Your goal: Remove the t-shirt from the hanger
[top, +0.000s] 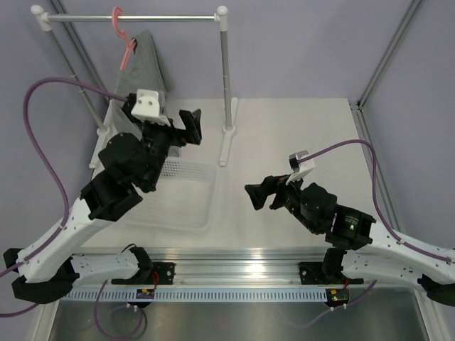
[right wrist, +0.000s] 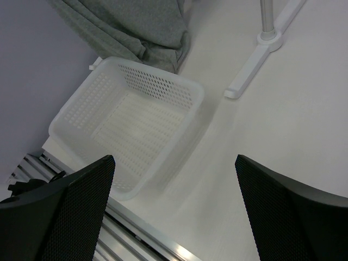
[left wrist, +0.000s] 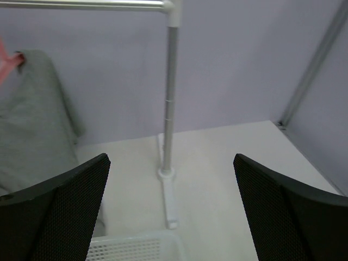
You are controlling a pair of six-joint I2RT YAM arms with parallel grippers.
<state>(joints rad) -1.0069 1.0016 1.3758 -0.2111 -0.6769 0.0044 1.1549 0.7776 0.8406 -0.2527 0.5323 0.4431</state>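
Observation:
I will next move my left gripper to the grey t-shirt's near-side shoulder (top: 126, 83), just below the visible arm of the salmon-pink hanger, and close it there.
The grey t-shirt (top: 146, 67) hangs on the salmon-pink hanger (top: 122, 32), whose hook is over the rail at the back left. The shirt also shows at the left of the left wrist view (left wrist: 30, 130), with a bit of the pink hanger (left wrist: 6, 62) at its top, and at the top of the right wrist view (right wrist: 136, 27). My left gripper (top: 186, 128) is open and empty, raised just right of the shirt's lower part. My right gripper (top: 257, 195) is open and empty, raised well above the table at centre right, pointing left.
A white-and-silver clothes rail (top: 170, 18) spans the back, its right post (top: 226, 78) on a white foot (top: 227, 145). A white perforated basket (top: 181, 192) sits under the left arm, also in the right wrist view (right wrist: 130, 119). Frame posts stand at the table's back corners.

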